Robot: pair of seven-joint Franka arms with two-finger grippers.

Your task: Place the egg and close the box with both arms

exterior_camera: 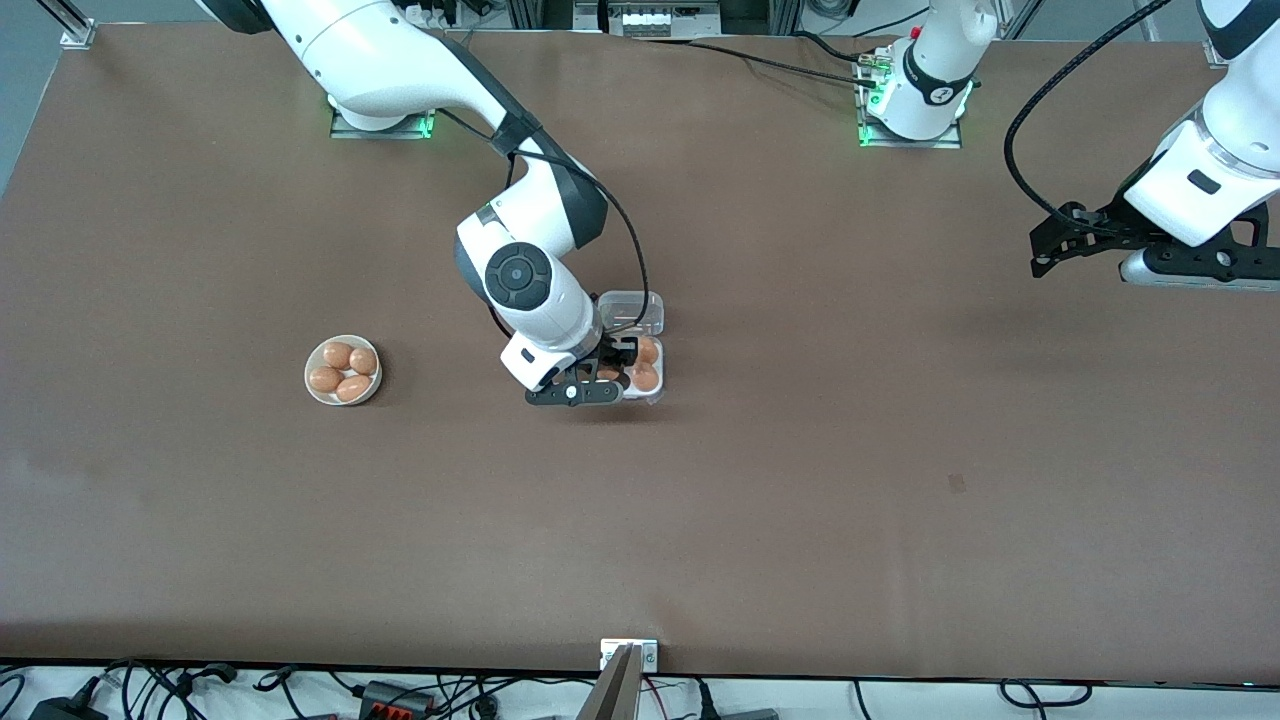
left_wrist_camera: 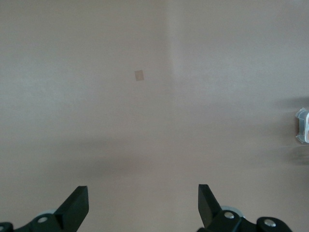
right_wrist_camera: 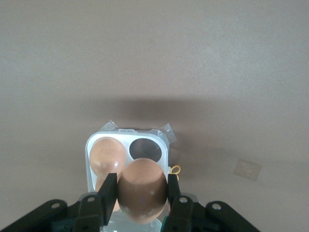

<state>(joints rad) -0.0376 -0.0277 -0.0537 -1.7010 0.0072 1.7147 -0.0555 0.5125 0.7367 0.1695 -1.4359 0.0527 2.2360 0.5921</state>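
I will let go of the egg with my right gripper in the empty cell of the white tray point(exterior_camera: 617, 378) point(right_wrist_camera: 145, 150), farthest from the clear lid.
My right gripper point(exterior_camera: 612, 372) is shut on an orange-tan egg point(right_wrist_camera: 141, 193) and holds it just over the box point(exterior_camera: 662, 368). The box is a small white tray with its clear lid point(exterior_camera: 632, 310) lying open toward the robots. In the right wrist view the tray point(right_wrist_camera: 126, 133) shows two eggs, one of them partly hidden, and one empty cell point(right_wrist_camera: 145, 150); the held egg hides the rest. The front view shows two eggs point(exterior_camera: 647, 365) in the tray. My left gripper point(exterior_camera: 1046, 251) waits open and empty over bare table at the left arm's end point(left_wrist_camera: 142, 200).
A round white bowl point(exterior_camera: 312, 386) with several eggs point(exterior_camera: 344, 370) stands toward the right arm's end of the table. A small pale patch point(exterior_camera: 957, 484) marks the tabletop. The box's corner point(left_wrist_camera: 302, 126) shows at the edge of the left wrist view.
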